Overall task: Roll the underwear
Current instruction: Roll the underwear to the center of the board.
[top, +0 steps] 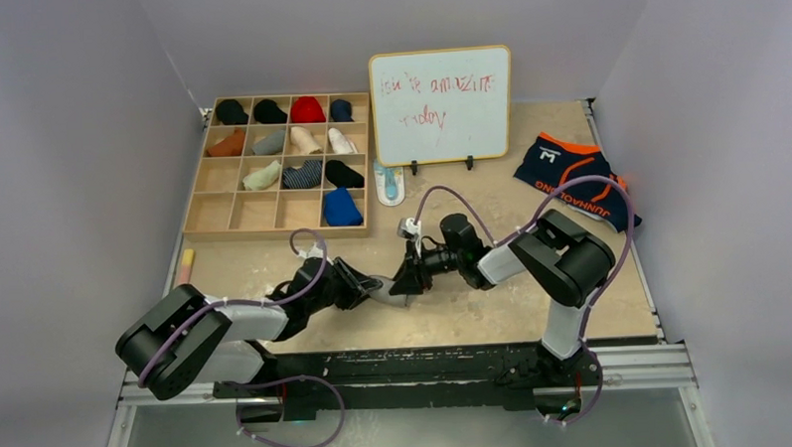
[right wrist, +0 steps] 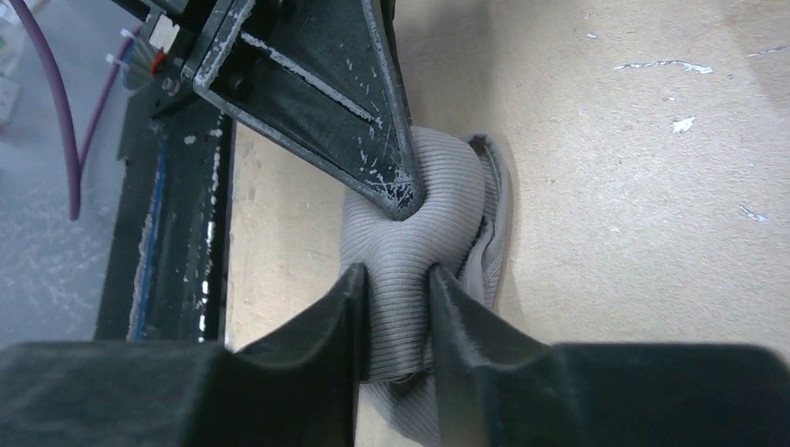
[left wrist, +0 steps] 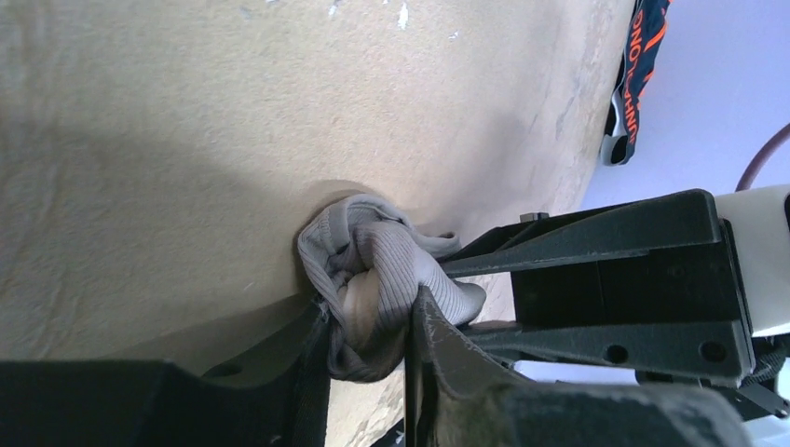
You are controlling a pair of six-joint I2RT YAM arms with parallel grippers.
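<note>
The loose end of the grey underwear sticks out past the folded edge, so I will take hold again of the folded edge [right wrist: 399, 376] with my right gripper and draw it over once my left gripper has let go.
The grey underwear [top: 386, 288] is a tight ribbed bundle low over the tan table's middle, held between both grippers. My left gripper [top: 372, 287] is shut on one end of it; the left wrist view shows the bundle [left wrist: 382, 270] pinched between its jaws. My right gripper [top: 406, 280] is shut on the other end; the right wrist view shows the ribbed fabric [right wrist: 419, 242] squeezed between its jaws, with the left gripper's finger [right wrist: 373, 140] pressing into the roll. The navy underwear [top: 574, 177] with orange trim lies loose at the back right and shows in the left wrist view [left wrist: 638, 65].
A wooden grid tray [top: 201, 215] with several rolled garments stands at the back left. A whiteboard [top: 441, 105] stands at the back centre, with a small white-and-blue object [top: 390, 184] in front of it. A pale stick [top: 186, 266] lies at the left edge.
</note>
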